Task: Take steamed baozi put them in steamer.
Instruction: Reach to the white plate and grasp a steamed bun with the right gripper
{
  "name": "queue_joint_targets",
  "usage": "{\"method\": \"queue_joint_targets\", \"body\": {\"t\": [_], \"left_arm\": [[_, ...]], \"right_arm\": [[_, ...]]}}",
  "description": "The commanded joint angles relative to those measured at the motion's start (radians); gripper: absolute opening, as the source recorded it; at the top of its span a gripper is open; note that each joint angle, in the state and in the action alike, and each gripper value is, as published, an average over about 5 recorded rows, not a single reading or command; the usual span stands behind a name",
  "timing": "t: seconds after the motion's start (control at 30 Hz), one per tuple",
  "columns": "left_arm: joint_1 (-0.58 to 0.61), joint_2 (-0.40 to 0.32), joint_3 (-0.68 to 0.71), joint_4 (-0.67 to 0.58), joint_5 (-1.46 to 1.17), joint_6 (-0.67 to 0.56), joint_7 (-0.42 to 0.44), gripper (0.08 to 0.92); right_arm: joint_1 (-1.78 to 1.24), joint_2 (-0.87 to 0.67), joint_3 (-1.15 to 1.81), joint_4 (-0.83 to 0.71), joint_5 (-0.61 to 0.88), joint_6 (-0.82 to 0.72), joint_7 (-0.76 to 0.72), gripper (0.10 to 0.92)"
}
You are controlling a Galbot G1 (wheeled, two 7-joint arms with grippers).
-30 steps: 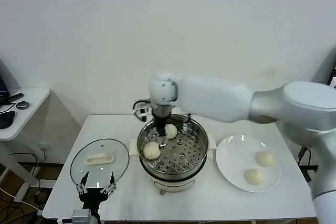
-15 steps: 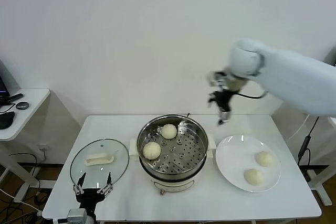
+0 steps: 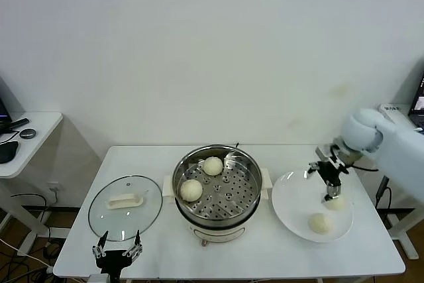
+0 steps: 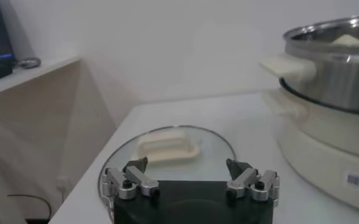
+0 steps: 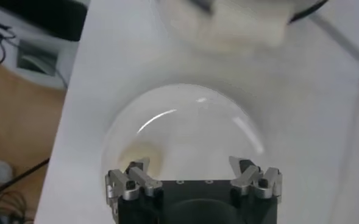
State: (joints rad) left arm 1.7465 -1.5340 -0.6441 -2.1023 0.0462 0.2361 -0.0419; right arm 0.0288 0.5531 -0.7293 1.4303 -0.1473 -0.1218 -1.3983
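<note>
The near baozi on the white plate (image 3: pixel 321 223) (image 5: pixel 141 157) is next for my right gripper. It should go there and close around that baozi's middle, while the far baozi stays.
The steamer (image 3: pixel 248 175) stands mid-table and holds two baozi, one at the back (image 3: pixel 212 166) and one at the left (image 3: pixel 191 190). On the white plate (image 3: pixel 291 203) to its right lie two more baozi, a near one (image 3: pixel 320 223) and a far one (image 3: pixel 338 204). My right gripper (image 3: pixel 329 191) hangs open just above the far one, nothing between its fingers. In the right wrist view that gripper (image 5: pixel 193 171) is over the plate (image 5: pixel 191 122), with a baozi (image 5: pixel 139 155) by one fingertip. My left gripper (image 3: pixel 117 252) (image 4: pixel 188 173) waits open at the table's front edge.
A round glass lid (image 3: pixel 126 205) (image 4: pixel 167 149) with a white handle lies flat left of the steamer (image 4: pixel 331 67), just beyond my left gripper. A side table (image 3: pixel 26 140) with dark objects stands at far left. The wall is close behind the table.
My right arm has swung from inside the steamer, up and across to the right, and come down over the plate. A second baozi stays in the steamer. The left gripper slid slightly toward the front edge.
</note>
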Motion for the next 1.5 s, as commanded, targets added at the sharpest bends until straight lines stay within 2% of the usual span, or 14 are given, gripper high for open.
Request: {"method": "queue_joint_targets", "body": {"t": [0.03, 0.73, 1.3, 1.4, 1.5], "left_arm": [[0.006, -0.002, -0.004, 0.018, 0.007, 0.000, 0.002, 0.823], [-0.014, 0.015, -0.015, 0.052, 0.003, 0.002, 0.011, 0.823], [-0.013, 0.012, -0.013, 0.055, 0.005, 0.002, 0.008, 0.823], [-0.013, 0.010, -0.012, 0.052, 0.005, 0.001, 0.008, 0.823], [-0.013, 0.008, -0.010, 0.049, 0.006, 0.002, 0.008, 0.823]], "right_arm": [[-0.245, -0.005, 0.167, -0.043, -0.128, 0.077, -0.017, 0.823], [-0.297, 0.100, 0.196, -0.145, -0.196, 0.070, 0.014, 0.823], [-0.305, 0.098, 0.193, -0.152, -0.194, 0.058, 0.034, 0.823], [-0.305, 0.097, 0.193, -0.151, -0.182, 0.053, 0.035, 0.804], [-0.303, 0.093, 0.194, -0.150, -0.180, 0.051, 0.032, 0.752]]}}
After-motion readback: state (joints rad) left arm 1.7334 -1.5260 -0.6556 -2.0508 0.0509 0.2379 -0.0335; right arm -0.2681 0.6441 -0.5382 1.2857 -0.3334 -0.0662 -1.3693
